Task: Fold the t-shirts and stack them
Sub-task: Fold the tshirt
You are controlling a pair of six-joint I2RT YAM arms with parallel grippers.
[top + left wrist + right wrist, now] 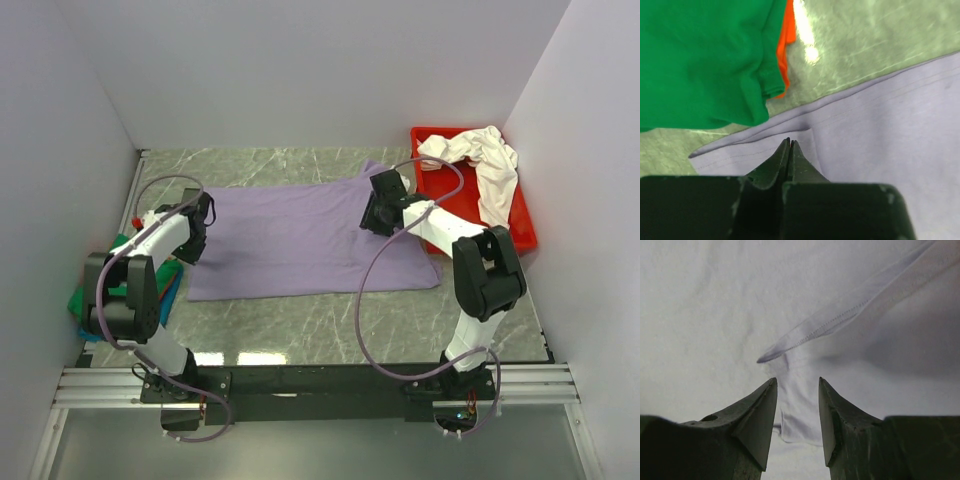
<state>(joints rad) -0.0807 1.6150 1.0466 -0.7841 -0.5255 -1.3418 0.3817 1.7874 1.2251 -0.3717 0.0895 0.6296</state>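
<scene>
My left gripper needs to open, move over and pinch the hem at that corner (807,134), because the corner of the lavender t-shirt's hem lies loose past its shut fingers.
A lavender t-shirt (300,235) lies spread flat across the middle of the table. My left gripper (197,240) is at its left edge, and in the left wrist view it (789,142) is shut on nothing, just above the lavender cloth (880,130). My right gripper (380,215) hovers over the shirt's right part. In the right wrist view it (797,382) stands open with a raised fold of lavender cloth (800,405) between the fingers. A green t-shirt (700,60) lies on a red-orange one (783,55) to the left.
A red tray (520,235) at the back right holds a crumpled white t-shirt (490,160). The folded pile (165,280) with green and blue cloth sits by the left wall under my left arm. White walls close in three sides.
</scene>
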